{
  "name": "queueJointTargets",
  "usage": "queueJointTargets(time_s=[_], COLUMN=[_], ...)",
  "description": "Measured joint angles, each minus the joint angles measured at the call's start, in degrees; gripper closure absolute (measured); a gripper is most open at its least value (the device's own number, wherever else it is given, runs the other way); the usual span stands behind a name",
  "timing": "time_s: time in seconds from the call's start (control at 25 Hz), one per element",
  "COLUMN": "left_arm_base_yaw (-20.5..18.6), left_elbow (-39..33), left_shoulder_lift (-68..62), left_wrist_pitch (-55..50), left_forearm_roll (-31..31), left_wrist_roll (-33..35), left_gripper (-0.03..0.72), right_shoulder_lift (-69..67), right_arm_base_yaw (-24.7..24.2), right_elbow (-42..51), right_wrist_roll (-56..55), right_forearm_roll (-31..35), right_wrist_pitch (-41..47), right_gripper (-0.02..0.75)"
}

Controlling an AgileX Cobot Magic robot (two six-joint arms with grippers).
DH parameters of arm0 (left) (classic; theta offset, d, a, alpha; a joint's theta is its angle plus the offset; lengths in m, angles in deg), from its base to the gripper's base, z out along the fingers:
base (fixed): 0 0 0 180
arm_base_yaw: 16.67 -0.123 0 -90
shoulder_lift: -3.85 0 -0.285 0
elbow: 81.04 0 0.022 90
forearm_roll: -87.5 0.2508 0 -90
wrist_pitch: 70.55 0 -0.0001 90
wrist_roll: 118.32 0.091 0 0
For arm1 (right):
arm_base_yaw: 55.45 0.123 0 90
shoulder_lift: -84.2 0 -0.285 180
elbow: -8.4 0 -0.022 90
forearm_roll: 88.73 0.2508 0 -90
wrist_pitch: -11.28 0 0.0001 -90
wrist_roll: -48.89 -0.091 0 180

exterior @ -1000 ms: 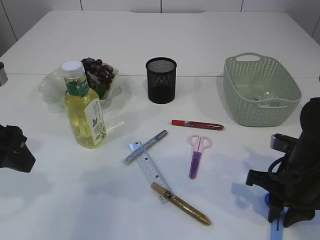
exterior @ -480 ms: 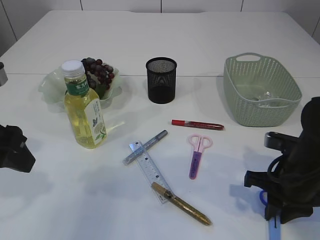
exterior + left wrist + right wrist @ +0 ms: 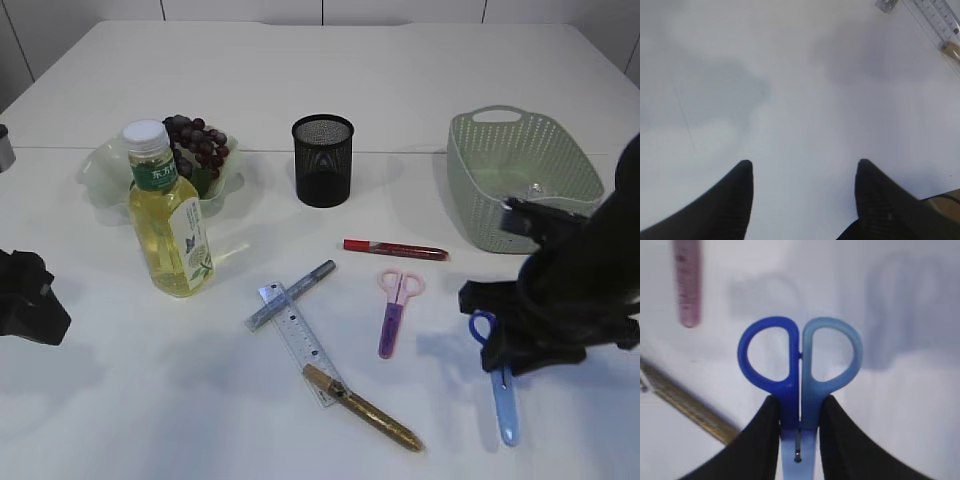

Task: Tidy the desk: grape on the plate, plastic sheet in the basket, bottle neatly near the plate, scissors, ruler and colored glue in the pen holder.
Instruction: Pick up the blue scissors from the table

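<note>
The robot's right gripper will release the blue scissors inside the black mesh pen holder (image 3: 322, 158) between the plate and the basket.
My right gripper (image 3: 497, 362) is shut on blue scissors (image 3: 503, 402) just below their handle loops and holds them above the table at the front right; the grip is plain in the right wrist view (image 3: 799, 407). My left gripper (image 3: 802, 167) is open and empty over bare table at the left edge (image 3: 30, 300). Pink scissors (image 3: 393, 310), a clear ruler (image 3: 298, 340), a red glue pen (image 3: 395, 249), a silver glue pen (image 3: 292, 294) and a gold glue pen (image 3: 362, 408) lie in the middle. Grapes (image 3: 195, 140) sit on the pale green plate (image 3: 105, 170), with the bottle (image 3: 168, 215) upright in front of it.
The black mesh pen holder (image 3: 322, 160) stands at the back centre. The green basket (image 3: 520, 180) is at the back right, with clear plastic (image 3: 530, 190) inside. The ruler's end (image 3: 937, 15) shows at the top right of the left wrist view.
My right gripper has risen from the front right corner with the blue scissors and moved back and a little left. The left arm has not moved.
</note>
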Motion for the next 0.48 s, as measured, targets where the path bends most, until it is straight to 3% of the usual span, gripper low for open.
queueJointTargets(time_s=[0.2,0.48], left_arm_base_yaw=[0.00,0.00], left_elbow=[0.00,0.00], left_shoulder_lift=[0.00,0.00], left_wrist_pitch=[0.00,0.00], left_forearm_roll=[0.00,-1.53], left_wrist_roll=[0.00,0.00], left_gripper=[0.221,0.221], right_shoulder_lift=[0.00,-3.02], right_arm_base_yaw=[0.00,0.00], right_elbow=[-9.74,-25.23], right_wrist_roll=[13.34,19.98], right_forearm_roll=[9.05,11.43], right_wrist_pitch=[2.88,4.06], right_gripper=[0.538,0.539])
